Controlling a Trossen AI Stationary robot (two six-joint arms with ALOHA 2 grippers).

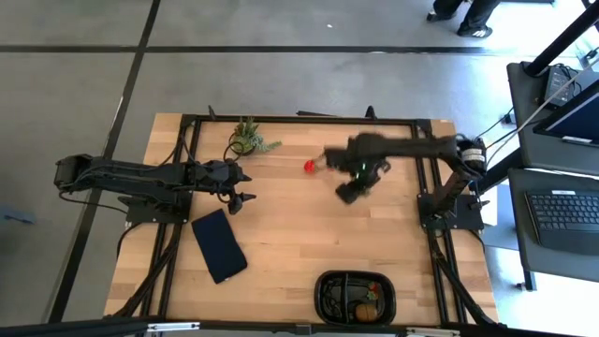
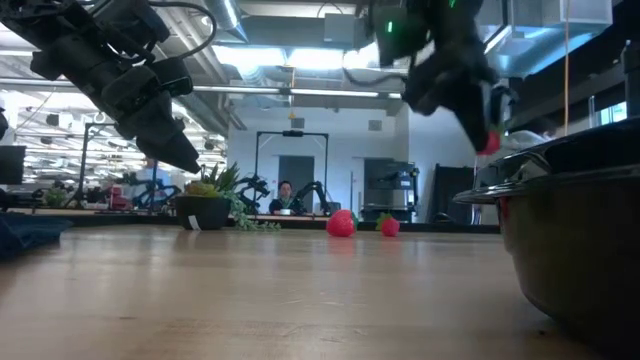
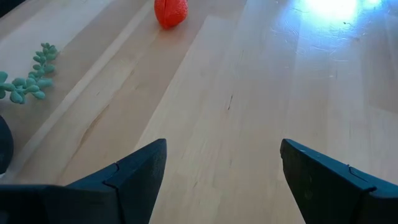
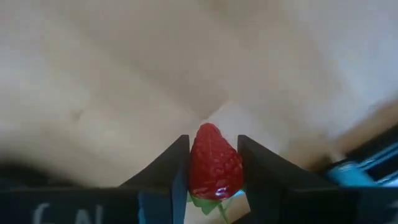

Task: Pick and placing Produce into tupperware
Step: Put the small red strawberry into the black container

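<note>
Next, I let go of the strawberry with my right gripper in the black tupperware (image 1: 360, 292), between the tupperware's divider and the red berry inside.
My right gripper (image 1: 348, 194) hangs above the table's middle, shut on a red strawberry (image 4: 214, 165). In the low view the berry (image 2: 488, 142) shows red at the gripper's tip, well above the wood. Two more strawberries (image 2: 341, 222) (image 2: 389, 226) lie on the table, and one of them (image 1: 309, 166) shows near the far side in the high view. The black tupperware (image 1: 356, 298) sits at the near edge with a brown kiwi (image 1: 365, 307) inside. My left gripper (image 1: 239, 189) waits open over bare wood on the left, with a strawberry (image 3: 170, 11) ahead of it. My right gripper pinches the strawberry's sides (image 4: 194, 168) between its two fingers. Its pointed tip sticks out past the fingertips and its green leaves (image 4: 208, 205) lie back between them. The berry is lifted clear of the table.
A spiky green potted plant (image 1: 248, 139) stands at the far edge, left of the strawberries. A flat navy slab (image 1: 220, 245) lies near my left arm. Bare wood lies between the right gripper and the tupperware. A person shows in the room beyond the table.
</note>
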